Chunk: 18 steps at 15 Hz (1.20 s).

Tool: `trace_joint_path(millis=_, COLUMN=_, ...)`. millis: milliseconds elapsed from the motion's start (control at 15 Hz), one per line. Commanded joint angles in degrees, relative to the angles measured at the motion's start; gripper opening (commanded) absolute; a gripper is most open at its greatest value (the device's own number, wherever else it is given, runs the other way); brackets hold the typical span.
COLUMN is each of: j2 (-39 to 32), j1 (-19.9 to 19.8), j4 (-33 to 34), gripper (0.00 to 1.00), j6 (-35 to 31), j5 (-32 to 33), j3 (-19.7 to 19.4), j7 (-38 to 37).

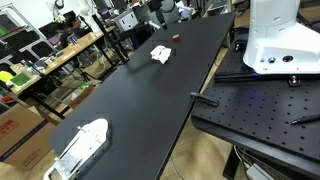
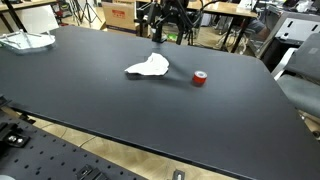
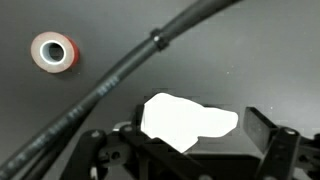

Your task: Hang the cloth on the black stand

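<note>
The white cloth is beside the red tape roll. My gripper will go down to the crumpled middle [image 1: 160, 53] [image 3: 181, 123] of that cloth and close there.
A white crumpled cloth [image 2: 149, 67] lies flat on the black table [image 2: 120, 110], toward its far end in an exterior view [image 1: 160, 54]. My gripper [image 2: 166, 30] hangs above and just behind it, apart from it. In the wrist view the cloth [image 3: 188, 120] shows below, between the open fingers of the gripper [image 3: 200, 128], and the left finger overlaps its edge. The gripper holds nothing. I can make out a black stand at the table's left edge in the first exterior view.
A red tape roll [image 2: 200, 78] lies next to the cloth and also shows in the wrist view [image 3: 53, 52]. A black cable [image 3: 120, 75] crosses the wrist view. A white plate [image 1: 82, 144] lies at one table end. Desks and clutter surround the table.
</note>
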<state>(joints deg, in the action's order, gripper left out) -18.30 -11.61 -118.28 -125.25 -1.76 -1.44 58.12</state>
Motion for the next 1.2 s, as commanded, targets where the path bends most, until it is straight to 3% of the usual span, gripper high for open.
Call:
trace_joint_path(millis=0, j2=-1.6, j1=-0.5, j4=3.2, gripper=1.00, j6=4.8, j5=2.5, j3=0.3, j7=9.9)
trace_joint_path(millis=67, j2=-2.1, j1=-0.3, j4=4.4, gripper=1.00, j6=6.1, j5=3.5, j3=0.3, j7=12.5)
trace_joint_path(millis=133, j2=-0.7, j1=0.2, j4=1.2, gripper=1.00, j6=3.3, j5=1.9, j3=-0.2, j7=8.4)
trace_joint_path(millis=400, j2=-1.6, j1=0.2, j4=2.9, gripper=1.00, j6=4.9, j5=2.8, j3=-0.2, j7=11.9)
trace_joint_path(millis=733, j2=-3.3, j1=3.5, j4=1.6, gripper=1.00, j6=-8.3, j5=16.1, j3=-0.9, j7=11.5)
trace_joint_path(millis=867, j2=-4.2, j1=4.4, j4=0.1, gripper=1.00, j6=-16.5, j5=20.4, j3=-1.1, j7=10.9)
trace_joint_path(millis=1000, j2=-5.2, j1=3.4, j4=-0.8, gripper=1.00, j6=-20.5, j5=18.3, j3=0.7, j7=12.8)
trace_joint_path(millis=1133, j2=-5.6, j1=3.8, j4=0.3, gripper=1.00, j6=-18.3, j5=18.5, j3=0.4, j7=12.4)
